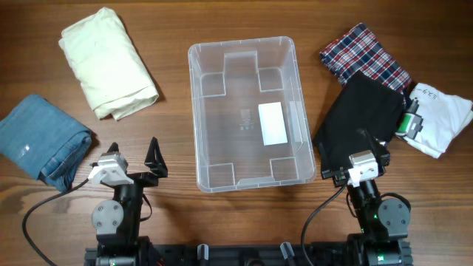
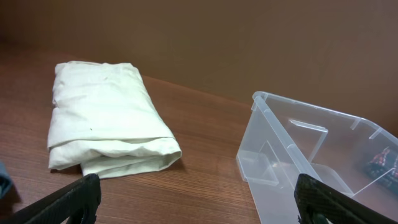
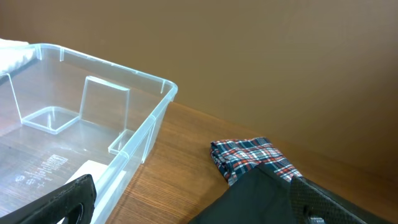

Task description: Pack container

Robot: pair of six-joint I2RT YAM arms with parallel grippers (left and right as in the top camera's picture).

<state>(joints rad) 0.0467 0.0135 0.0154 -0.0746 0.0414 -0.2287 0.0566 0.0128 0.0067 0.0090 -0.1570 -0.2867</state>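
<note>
The black cloth's edge (image 1: 395, 118) beside the white shirt is the next place my right gripper should go to and close on.
The clear plastic container (image 1: 244, 43) stands open and empty at the table's middle, with a white label (image 1: 272, 123) on its bottom. My left gripper (image 1: 134, 157) is open and empty near the front edge, left of the container. In the left wrist view, my left gripper (image 2: 196, 208) faces a folded cream cloth (image 2: 106, 115) and the container's corner (image 2: 311, 155). My right gripper (image 1: 355, 148) is open, well above a folded black cloth (image 1: 358, 118). In the right wrist view, my right gripper (image 3: 199, 208) is above the black cloth (image 3: 261, 199), the container (image 3: 93, 118) to the left.
The cream cloth (image 1: 109, 63) lies at the back left and folded blue jeans (image 1: 41, 137) at the far left. A folded plaid cloth (image 1: 363, 55) lies behind the black one, also in the right wrist view (image 3: 249, 155). A white shirt (image 1: 436, 114) lies at the far right.
</note>
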